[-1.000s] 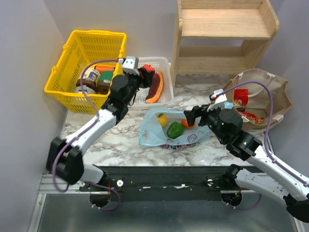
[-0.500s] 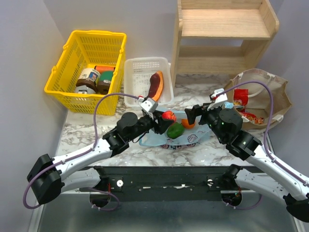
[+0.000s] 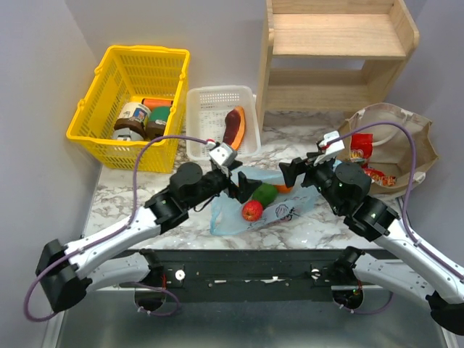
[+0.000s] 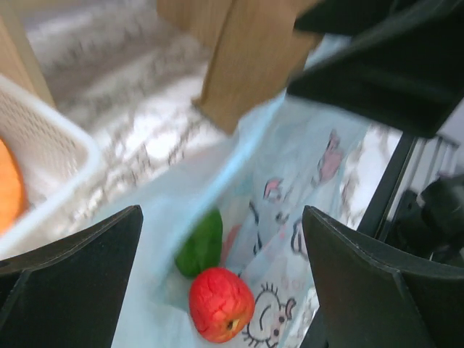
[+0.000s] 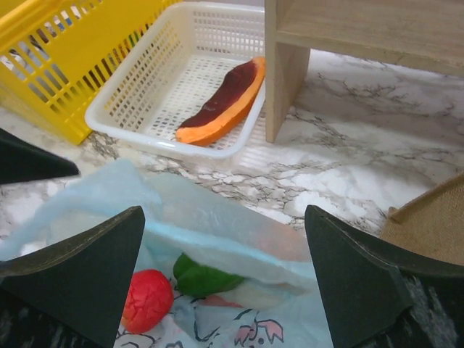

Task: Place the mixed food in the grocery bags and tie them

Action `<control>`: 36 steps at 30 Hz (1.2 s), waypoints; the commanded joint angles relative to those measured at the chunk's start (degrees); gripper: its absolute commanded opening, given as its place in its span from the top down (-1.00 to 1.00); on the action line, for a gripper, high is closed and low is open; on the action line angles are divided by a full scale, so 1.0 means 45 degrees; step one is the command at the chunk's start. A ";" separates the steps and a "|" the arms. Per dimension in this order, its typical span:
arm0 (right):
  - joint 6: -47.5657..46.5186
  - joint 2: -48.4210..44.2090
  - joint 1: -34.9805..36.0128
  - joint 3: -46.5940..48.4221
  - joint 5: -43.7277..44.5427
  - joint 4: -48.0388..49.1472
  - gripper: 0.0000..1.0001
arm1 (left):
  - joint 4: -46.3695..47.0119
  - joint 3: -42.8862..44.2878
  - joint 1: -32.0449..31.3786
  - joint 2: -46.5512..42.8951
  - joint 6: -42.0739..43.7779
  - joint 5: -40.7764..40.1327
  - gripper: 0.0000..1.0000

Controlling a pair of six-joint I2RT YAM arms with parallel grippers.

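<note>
Next, I move my left gripper to the light-blue bag's end [image 3: 217,209] farthest from the tan bag and close it there, so that the bag can be lifted.
The light-blue bag [image 3: 279,210] with cartoon prints lies open on the marble between both arms. A red round fruit [image 3: 251,210] rests in its mouth beside a green one [image 3: 265,193], and an orange piece [image 3: 284,188] shows behind them. My left gripper [image 3: 236,183] hovers open just above the bag's left side, empty; its wrist view looks down on the red fruit [image 4: 221,304] and the green one [image 4: 201,243]. My right gripper [image 3: 296,172] stands open and empty over the bag's far right edge [image 5: 217,217]. The tan bag [image 3: 406,156] at right holds red snack packets [image 3: 361,148].
A white slotted tray [image 3: 206,116] with a purple-and-orange wedge [image 3: 233,128] sits behind the bag. A yellow basket [image 3: 109,87] with jars is at the back left. A wooden shelf [image 3: 333,51] stands at the back right, its leg [image 5: 286,72] close to the tray.
My left arm carried the red fruit from the white tray to the blue bag, then opened; the fruit dropped into the bag's mouth. The right arm barely moved.
</note>
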 commanded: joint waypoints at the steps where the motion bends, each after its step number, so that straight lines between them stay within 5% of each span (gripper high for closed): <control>1: -0.0916 0.0010 0.0045 0.1426 -0.1100 -0.0929 -1.00 | -0.2640 0.1704 -0.0024 -0.2053 0.0308 -0.1844 -0.98; 5: -0.0996 0.0321 0.0045 0.3102 -0.2117 -0.1828 -1.00 | -0.7505 0.3614 -0.0004 -0.2681 -0.1212 -0.3738 -0.98; 11: 0.0232 0.1708 0.0045 0.6639 0.0651 -0.7350 -0.99 | -1.2709 0.3372 0.0035 -0.3671 -0.4648 -0.2435 -0.98; 15: 0.0723 0.1242 0.0045 0.7502 0.1963 -0.9660 -0.99 | -1.3277 0.1729 0.0035 -0.5548 -0.7013 -0.1380 -0.98; 20: 0.0900 -0.0398 0.0045 0.7465 0.0445 -1.1010 -0.98 | -1.3454 0.0342 0.0016 -0.7618 -0.7934 -0.0676 -0.98; 36: 0.1466 -0.1631 0.0045 0.4379 -0.0440 -0.9683 -0.92 | -1.1387 -0.2021 0.0035 -0.6782 -0.7818 -0.0949 -0.98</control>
